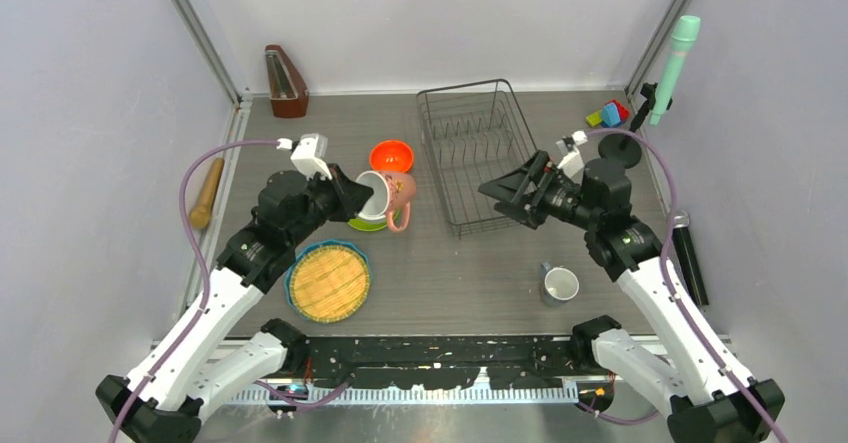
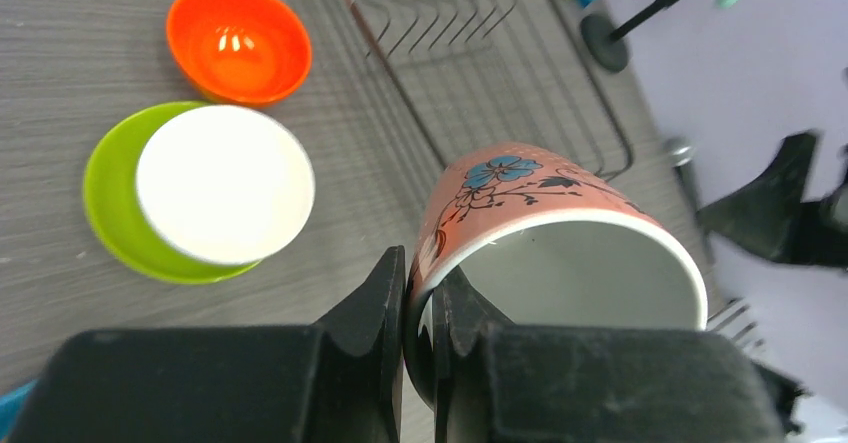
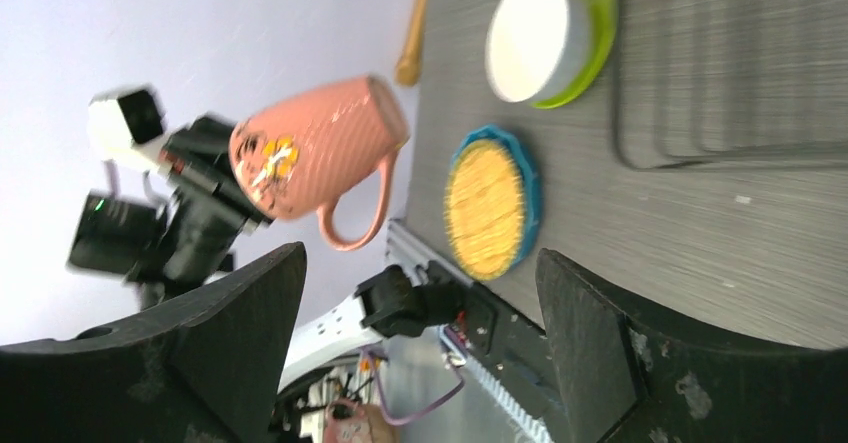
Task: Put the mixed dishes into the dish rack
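Note:
My left gripper should release the pink floral mug on the table [image 1: 413, 273] next to the blue-rimmed woven plate, toward the grey-blue mug.
My left gripper [image 1: 358, 195] [image 2: 418, 263] is shut on the rim of the pink floral mug [image 1: 403, 189] [image 2: 520, 188] and holds it tilted above the table, left of the dish rack [image 1: 475, 153] [image 2: 470, 53]. The mug also shows in the right wrist view [image 3: 320, 148]. The white bowl [image 2: 225, 183] [image 3: 530, 35] sits on the lime-green plate [image 2: 110, 213] [image 1: 366, 226]. The orange bowl [image 1: 391, 155] [image 2: 238, 41] stands behind them. The blue-rimmed woven plate [image 1: 329, 281] [image 3: 490, 203] lies near left. The small grey-blue mug [image 1: 559, 285] stands near right. My right gripper [image 1: 497, 191] [image 3: 420, 258] is open and empty over the rack's near right corner.
A wooden rolling pin [image 1: 206, 193] lies at the left edge. A brown metronome [image 1: 286, 81] stands at the back left. Coloured toy blocks [image 1: 608, 115] and a black stand [image 1: 620, 146] with a teal rod [image 1: 675, 63] are at the back right.

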`<state>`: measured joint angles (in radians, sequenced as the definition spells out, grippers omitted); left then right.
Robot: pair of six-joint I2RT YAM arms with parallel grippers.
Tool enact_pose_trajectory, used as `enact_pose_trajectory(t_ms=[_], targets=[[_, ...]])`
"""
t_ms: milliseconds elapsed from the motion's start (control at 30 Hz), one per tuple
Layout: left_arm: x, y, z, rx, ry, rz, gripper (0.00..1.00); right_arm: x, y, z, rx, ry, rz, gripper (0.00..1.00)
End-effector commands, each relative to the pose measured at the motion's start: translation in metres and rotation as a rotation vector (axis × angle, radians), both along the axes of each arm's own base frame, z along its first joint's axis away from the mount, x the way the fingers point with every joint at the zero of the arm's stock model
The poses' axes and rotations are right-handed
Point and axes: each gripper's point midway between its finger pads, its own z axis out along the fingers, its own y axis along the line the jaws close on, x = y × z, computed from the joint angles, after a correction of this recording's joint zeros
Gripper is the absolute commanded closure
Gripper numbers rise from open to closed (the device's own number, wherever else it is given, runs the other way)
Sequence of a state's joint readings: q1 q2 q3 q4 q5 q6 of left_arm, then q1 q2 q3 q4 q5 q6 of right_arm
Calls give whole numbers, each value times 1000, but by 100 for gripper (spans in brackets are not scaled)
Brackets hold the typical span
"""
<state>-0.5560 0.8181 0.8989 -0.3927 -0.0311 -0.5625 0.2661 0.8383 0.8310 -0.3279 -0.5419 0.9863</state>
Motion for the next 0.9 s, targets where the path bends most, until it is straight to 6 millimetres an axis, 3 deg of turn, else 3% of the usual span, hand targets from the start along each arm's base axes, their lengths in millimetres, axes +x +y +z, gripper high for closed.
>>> enact_pose_trajectory(t_ms=[0,67,267,433,533,867], targets=[[12,-25,76,-320,-185,-109,100,-8,42,44,179,-96,114,9],[17,-32,94,-414,-245,-150,100,-12,56,53,224,-125,156,9],[21,-51,116,-566,-277,-240,100,-20,77,64,226,-176,202,9],[21,-56,127,-639,-288,-273,100,-18,88,78,298,-205,214,12],[21,-59,132,-680,-296,-292,100,-16,98,84,324,-210,234,23],[17,-63,137,-692,-318,-336,100,-23,123,99,359,-243,287,29]])
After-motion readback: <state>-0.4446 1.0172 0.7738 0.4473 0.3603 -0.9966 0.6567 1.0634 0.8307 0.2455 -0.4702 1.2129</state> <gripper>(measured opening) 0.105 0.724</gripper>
